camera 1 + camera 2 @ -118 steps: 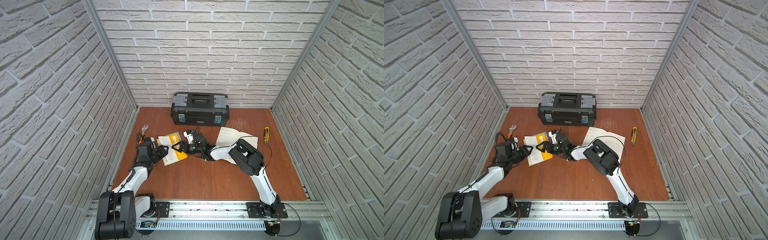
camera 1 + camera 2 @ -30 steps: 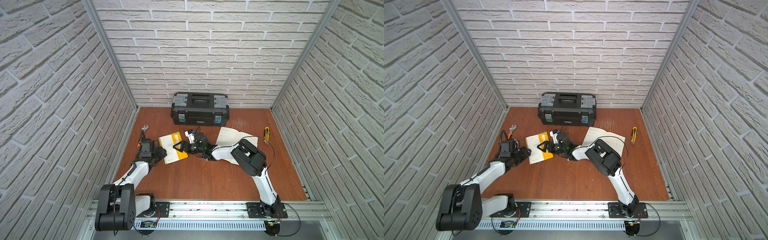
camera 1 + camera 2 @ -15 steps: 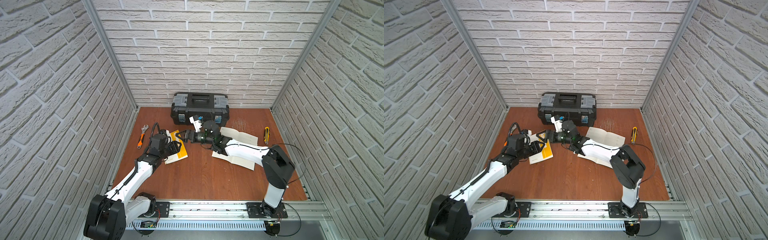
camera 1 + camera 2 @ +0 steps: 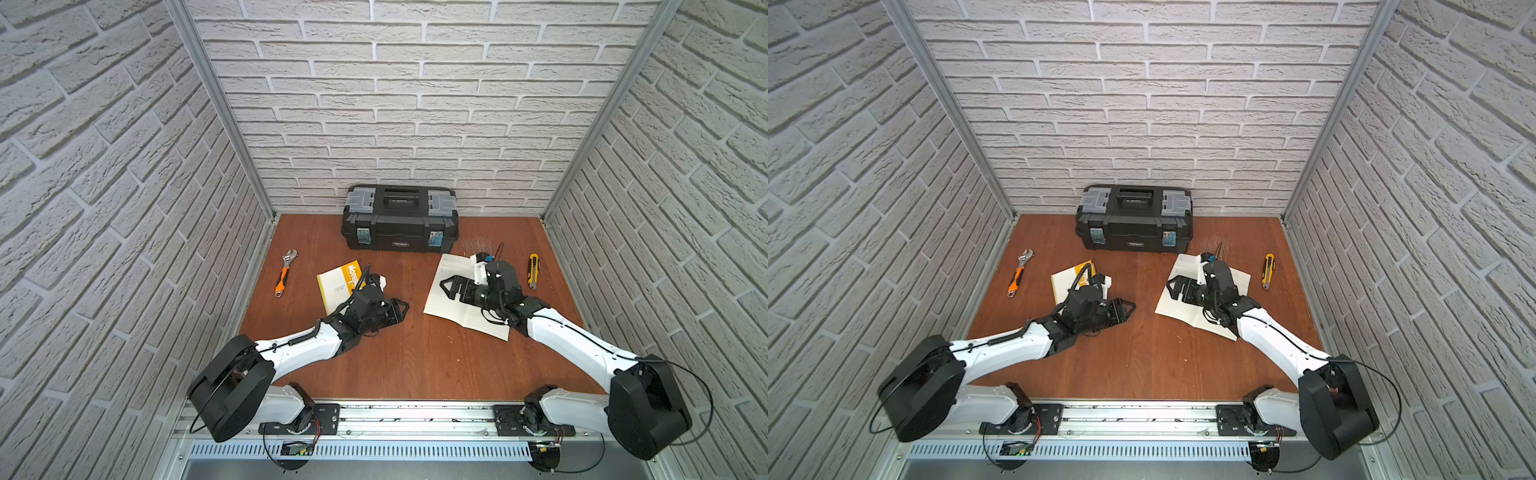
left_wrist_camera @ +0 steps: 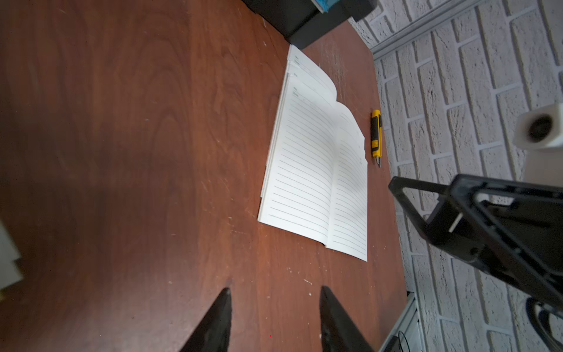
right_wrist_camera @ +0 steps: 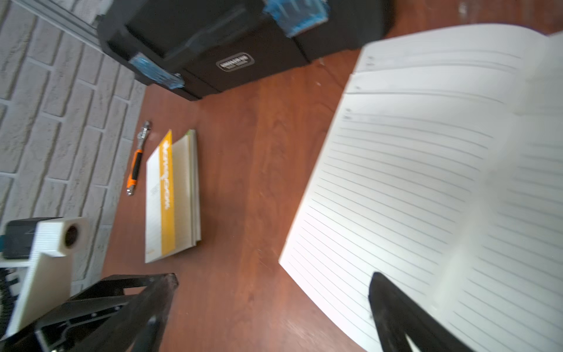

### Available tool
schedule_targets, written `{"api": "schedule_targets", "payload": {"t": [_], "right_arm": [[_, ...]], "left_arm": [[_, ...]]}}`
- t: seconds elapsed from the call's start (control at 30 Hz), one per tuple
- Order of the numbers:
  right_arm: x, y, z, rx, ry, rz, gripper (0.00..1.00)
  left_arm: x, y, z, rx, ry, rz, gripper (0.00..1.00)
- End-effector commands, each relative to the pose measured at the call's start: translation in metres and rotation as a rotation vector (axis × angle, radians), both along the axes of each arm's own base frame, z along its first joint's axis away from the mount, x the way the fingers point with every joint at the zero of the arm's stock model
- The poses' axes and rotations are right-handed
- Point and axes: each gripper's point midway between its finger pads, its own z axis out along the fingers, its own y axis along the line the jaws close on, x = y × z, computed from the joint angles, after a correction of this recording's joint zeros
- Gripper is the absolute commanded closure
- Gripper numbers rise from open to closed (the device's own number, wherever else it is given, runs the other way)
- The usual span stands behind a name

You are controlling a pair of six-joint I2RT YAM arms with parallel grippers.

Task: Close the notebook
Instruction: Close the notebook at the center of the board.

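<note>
Next, my left gripper needs to grab the notebook's near corner (image 4: 427, 310) (image 5: 263, 217), on the side closest to the yellow-and-white book.
The notebook (image 4: 465, 316) lies open and flat on the right of the wooden table, white lined pages up; both wrist views show it too (image 5: 310, 170) (image 6: 426, 183). My right gripper (image 4: 444, 286) (image 6: 274, 277) hovers open over the notebook's left edge, one finger above the page, the other above bare wood. My left gripper (image 4: 405, 307) (image 5: 274, 291) is open with nothing between its fingers. It sits low over the table's middle, pointing at the notebook and clear of it to the left.
A black toolbox (image 4: 400, 224) stands against the back wall. A closed yellow-and-white book (image 4: 336, 286) lies behind my left wrist, an orange-handled wrench (image 4: 284, 272) left of it. A yellow utility knife (image 4: 532, 270) lies right of the notebook.
My right gripper has swung right, from beside the yellow book to over the notebook. My left gripper has left the yellow book and moved toward the table's middle.
</note>
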Motion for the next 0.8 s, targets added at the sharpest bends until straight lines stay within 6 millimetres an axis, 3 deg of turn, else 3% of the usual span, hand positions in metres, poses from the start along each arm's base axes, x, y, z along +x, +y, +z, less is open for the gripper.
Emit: {"api": "schedule_targets", "payload": {"t": [0.0, 0.17, 0.43, 0.57, 0.77], "right_arm": [[-0.008, -0.021, -0.007, 0.006, 0.006, -0.029, 0.0], [-0.009, -0.036, -0.018, 0.035, 0.025, -0.048, 0.0], [-0.012, -0.039, -0.035, 0.036, 0.083, -0.049, 0.0], [-0.022, -0.055, -0.055, -0.043, 0.193, -0.114, 0.0], [-0.029, -0.068, -0.062, -0.068, 0.205, -0.171, 0.0]], "left_arm": [[0.016, -0.011, 0.028, -0.184, -0.057, 0.13, 0.55], [0.011, -0.028, 0.022, -0.169, -0.048, 0.105, 0.58], [0.01, -0.032, 0.0, -0.195, -0.028, 0.129, 0.59], [0.013, -0.042, -0.003, -0.245, -0.027, 0.125, 0.59], [0.014, -0.058, -0.009, -0.298, -0.007, 0.119, 0.59]]}}
